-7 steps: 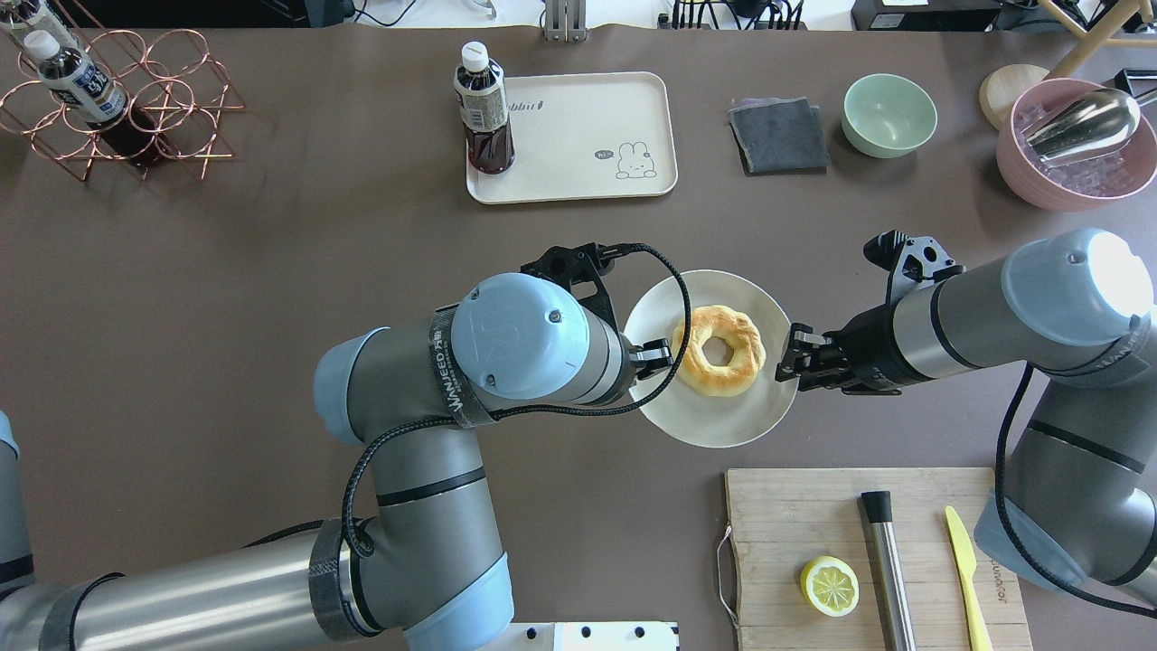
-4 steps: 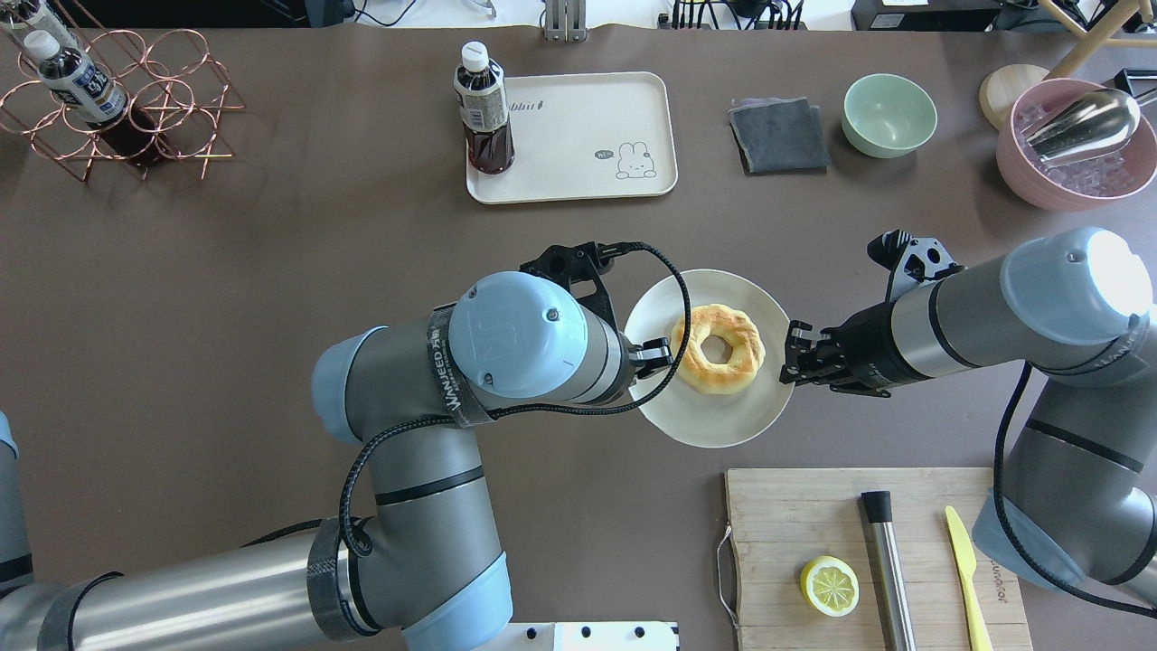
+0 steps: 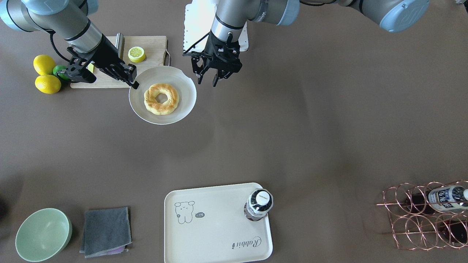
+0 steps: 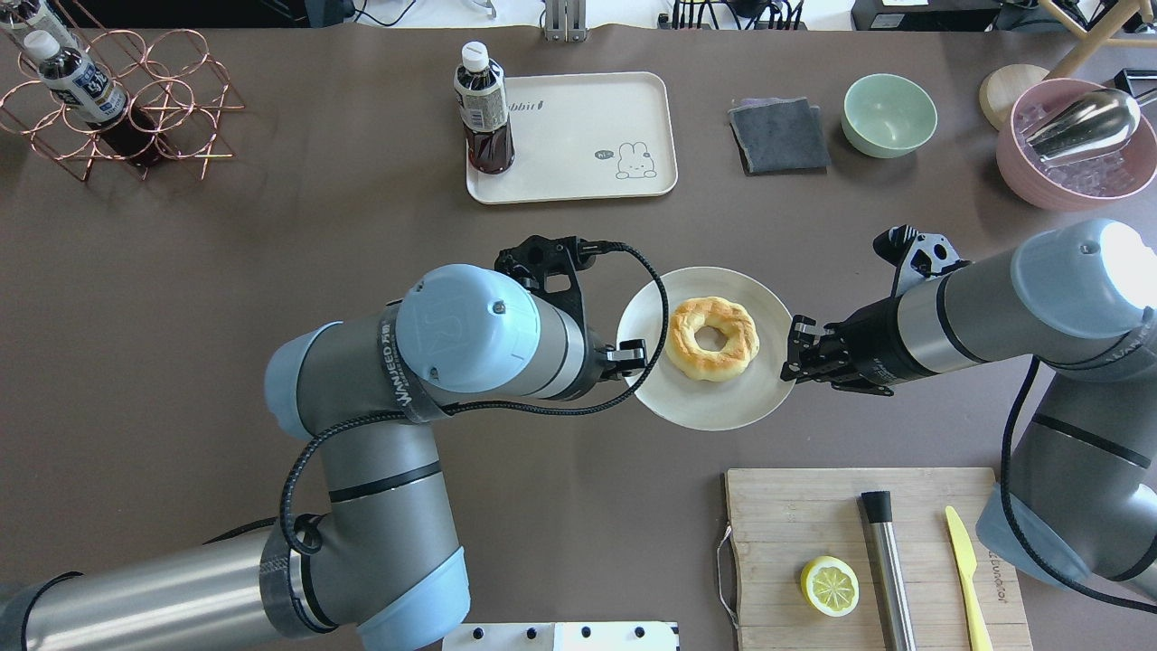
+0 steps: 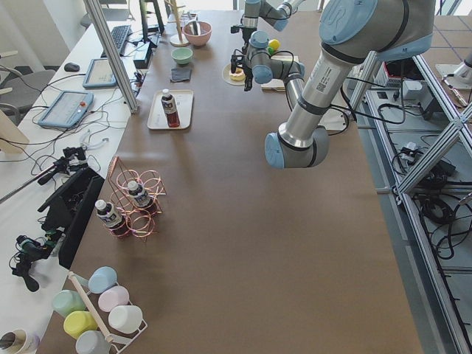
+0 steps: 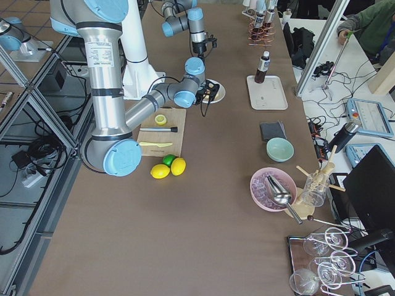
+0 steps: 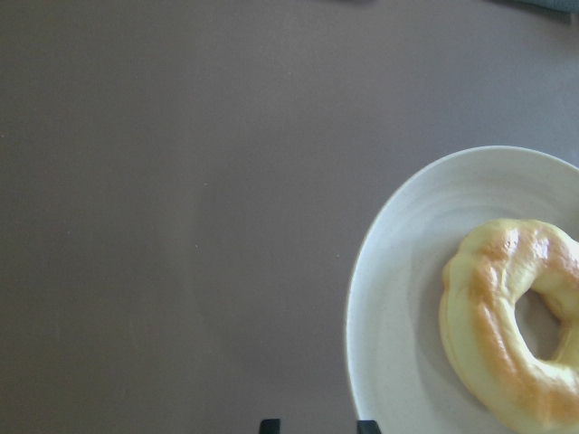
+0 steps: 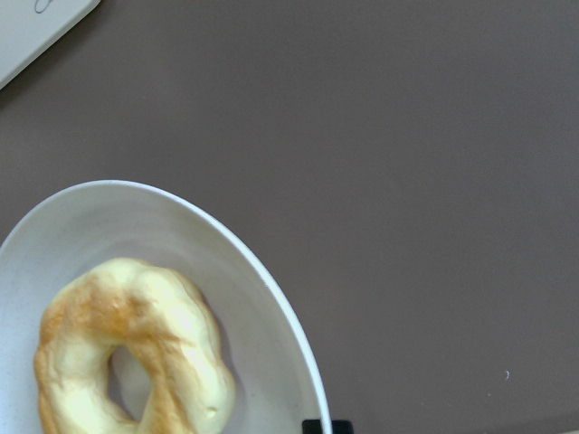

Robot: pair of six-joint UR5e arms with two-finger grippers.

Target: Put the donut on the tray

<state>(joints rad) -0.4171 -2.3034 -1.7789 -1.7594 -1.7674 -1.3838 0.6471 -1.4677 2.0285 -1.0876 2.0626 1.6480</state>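
Note:
The white plate with the donut will go down from my right gripper on the cream tray (image 3: 203, 223), beside the dark drink bottle.
The golden donut (image 4: 712, 337) lies on a round white plate (image 4: 714, 407) at mid-table; it also shows in the front view (image 3: 161, 98). My right gripper (image 4: 792, 362) is shut on the plate's right rim (image 3: 132, 81). My left gripper (image 4: 633, 354) is open and empty just off the plate's left edge (image 3: 207, 81). The cream tray (image 4: 578, 136) with the bear drawing lies at the far side and holds a dark drink bottle (image 4: 484, 108) in one corner. The wrist views show the donut (image 7: 511, 325) (image 8: 136, 353) on the plate (image 7: 398, 298).
A wooden cutting board (image 4: 786, 515) at the near right carries a half lemon (image 4: 829, 586), a steel rod (image 4: 886, 570) and a yellow knife (image 4: 965, 570). A grey cloth (image 4: 779, 136), a green bowl (image 4: 889, 115) and a pink bowl (image 4: 1067, 154) stand far right, a copper bottle rack (image 4: 117, 99) far left.
My left gripper has drawn back to the left, off the plate's rim. My right gripper has closed on the plate's right rim, and the plate with the donut has shifted slightly left and away.

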